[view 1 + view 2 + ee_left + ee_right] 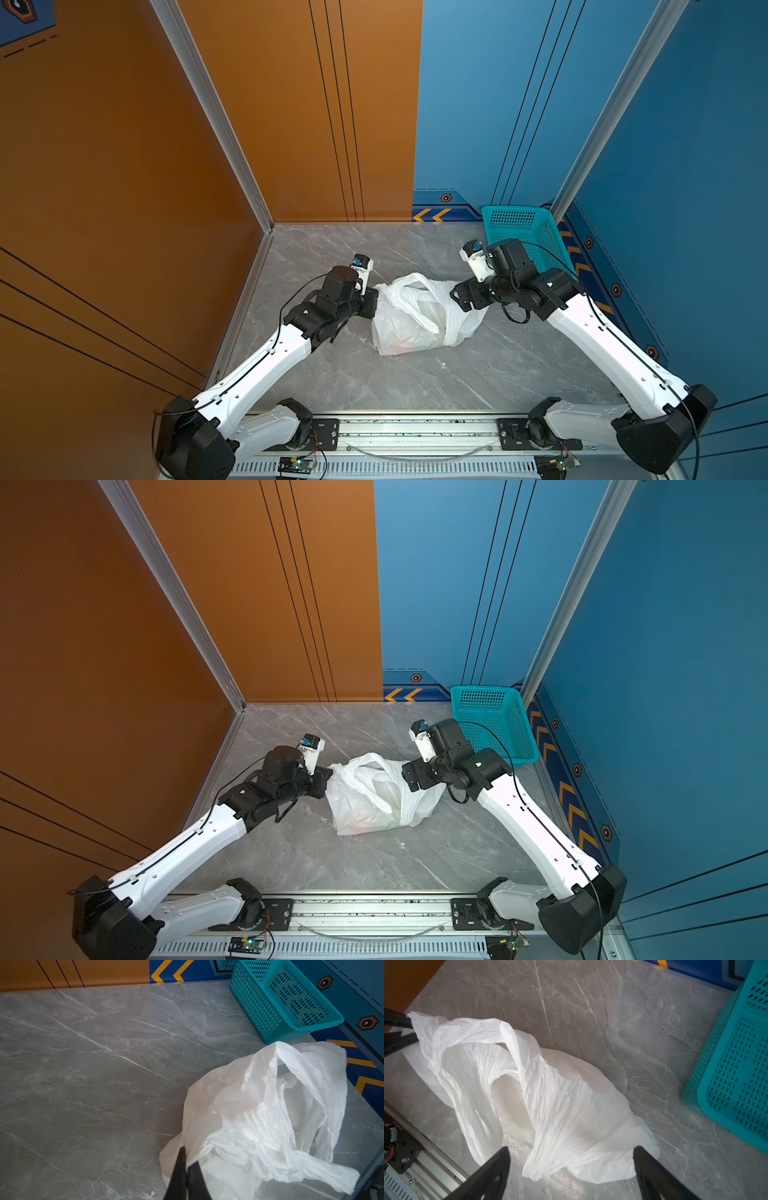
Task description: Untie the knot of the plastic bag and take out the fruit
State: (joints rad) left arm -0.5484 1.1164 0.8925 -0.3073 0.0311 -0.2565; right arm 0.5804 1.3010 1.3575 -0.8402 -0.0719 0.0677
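Observation:
Crumpled plastic covers the fruit and my left gripper is on the bag's edge. It should let go, take the bag opening's middle (421, 289) and help spread it.
The plastic bag (415, 328) (365, 804) lies crumpled on the grey marble table, its mouth gaping (508, 1093). No knot shows in any view, and the handle loops (417, 309) hang loose and apart. The fruit is hidden, apart from a faint reddish tint (401, 349) through the bag's wall. My left gripper (189, 1156) (376, 291) is shut on the bag's left edge. At the bag's right side my right gripper (571, 1149) (455, 297) stands open, with the bag's loose edge (581, 1167) lying between its fingers, untouched by either.
A teal perforated basket (523, 237) (280, 1001) (737, 1084) stands at the back right corner, close behind the right arm. Orange and blue walls close in the table on the left, back and right. The arms' rail (415, 432) runs along the front edge.

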